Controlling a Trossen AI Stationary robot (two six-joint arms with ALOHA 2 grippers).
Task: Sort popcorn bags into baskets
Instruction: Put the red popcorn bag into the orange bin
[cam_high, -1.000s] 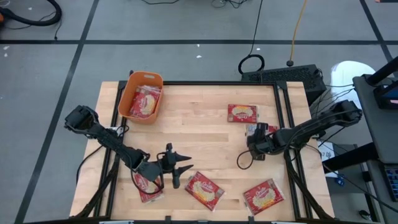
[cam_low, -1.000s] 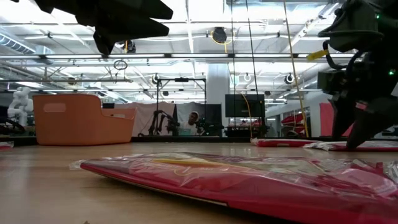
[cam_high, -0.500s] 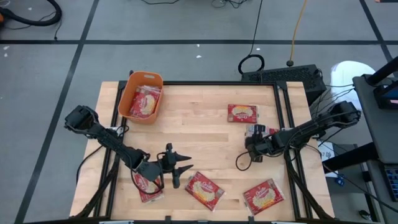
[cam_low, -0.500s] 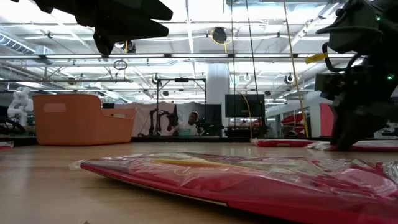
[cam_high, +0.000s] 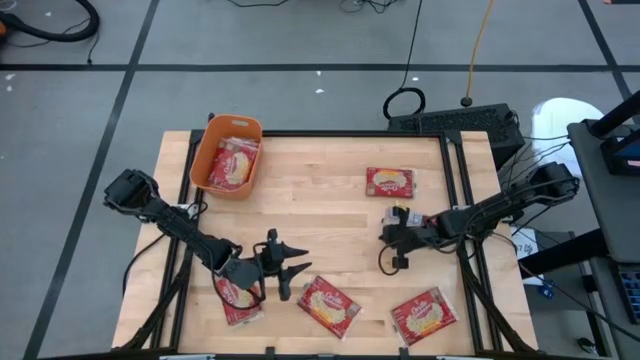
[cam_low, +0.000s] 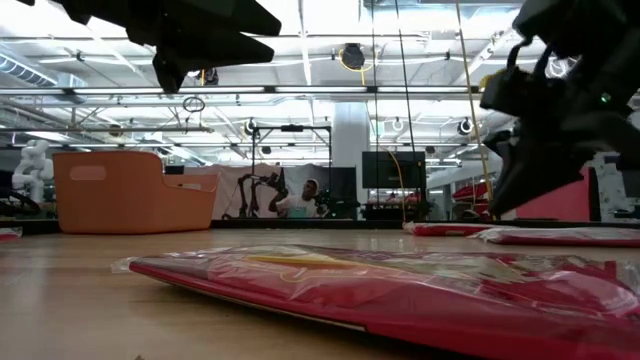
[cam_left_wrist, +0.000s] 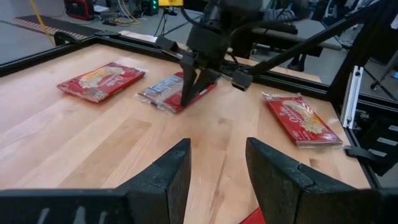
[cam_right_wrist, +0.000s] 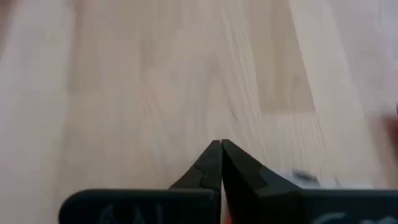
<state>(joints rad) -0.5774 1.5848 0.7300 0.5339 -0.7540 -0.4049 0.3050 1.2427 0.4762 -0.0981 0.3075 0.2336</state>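
Note:
Next, my right gripper opens, grabs the silver-and-red bag again and moves it toward the middle (cam_high: 358, 243), as the bag lies far from my left gripper.
Red popcorn bags lie flat on the table: one at the far right (cam_high: 390, 182), two near the front (cam_high: 328, 305) (cam_high: 425, 315), and one under my left arm (cam_high: 238, 298). More bags fill the orange basket (cam_high: 210, 135) at the far left. A silver-and-red bag (cam_left_wrist: 163, 93) lies at mid right. My right gripper (cam_left_wrist: 185, 103) is shut and points down, its tips at that bag's left edge. My left gripper (cam_high: 290, 268) hovers open over bare wood near the front. My right gripper has its shut fingertips (cam_left_wrist: 186, 93) at the left edge (cam_left_wrist: 174, 102) of the silver-and-red bag, coming down from above. Whether they pinch that edge or only stand on it, I cannot tell. The bag lies flat on the table.
A black rail frames the table (cam_high: 350, 134). Bare wood stretches across the middle between the basket and the right-hand bags. In the low view the front bag (cam_low: 400, 290) fills the foreground. A person shows far off in the room behind the table.
My right gripper has shut: the gap between its fingers in the low view is gone. It has also moved a little toward the table's left edge and tipped. My left arm has kept still.

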